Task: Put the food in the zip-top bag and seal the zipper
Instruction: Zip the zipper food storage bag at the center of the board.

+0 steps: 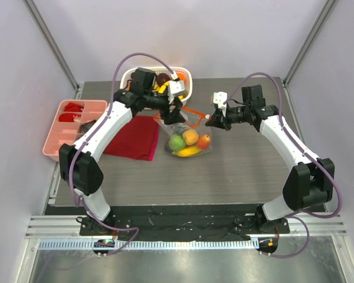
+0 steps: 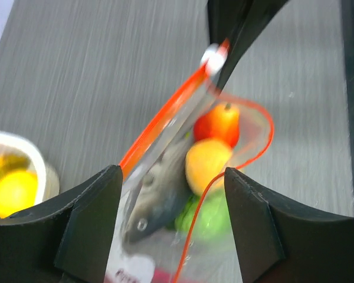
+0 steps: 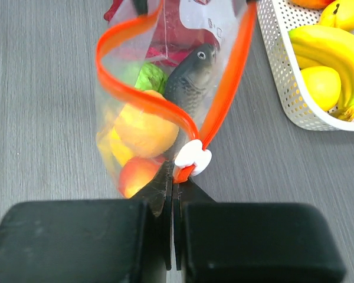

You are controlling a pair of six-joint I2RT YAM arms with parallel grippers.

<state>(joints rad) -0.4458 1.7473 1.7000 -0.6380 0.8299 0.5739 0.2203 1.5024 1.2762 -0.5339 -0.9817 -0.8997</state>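
The bag gapes open; left gripper will pinch the white slider (image 1: 207,117) beside my right gripper and pull it along the zipper.
The clear zip-top bag (image 1: 186,134) rests on the table, its mouth gaping. Inside is food: a green piece (image 1: 177,141), an orange piece (image 1: 190,137), a red-orange fruit (image 1: 204,141), a banana (image 1: 187,152) and a grey toy fish (image 3: 192,79). My right gripper (image 3: 172,180) is shut on the bag's corner right by the white slider (image 3: 193,158) of the orange-red zipper (image 3: 227,94). My left gripper (image 2: 172,194) is open, its jaws on either side of the bag's other end (image 2: 159,188). The zipper (image 2: 165,118) runs up to the right gripper's fingers (image 2: 242,23).
A white slotted basket (image 1: 186,76) with bananas (image 3: 330,47) and other fruit stands at the back, just behind the left gripper (image 1: 176,113). A dark red cloth (image 1: 133,137) lies left of the bag. A pink tray (image 1: 53,138) stands at the left table edge.
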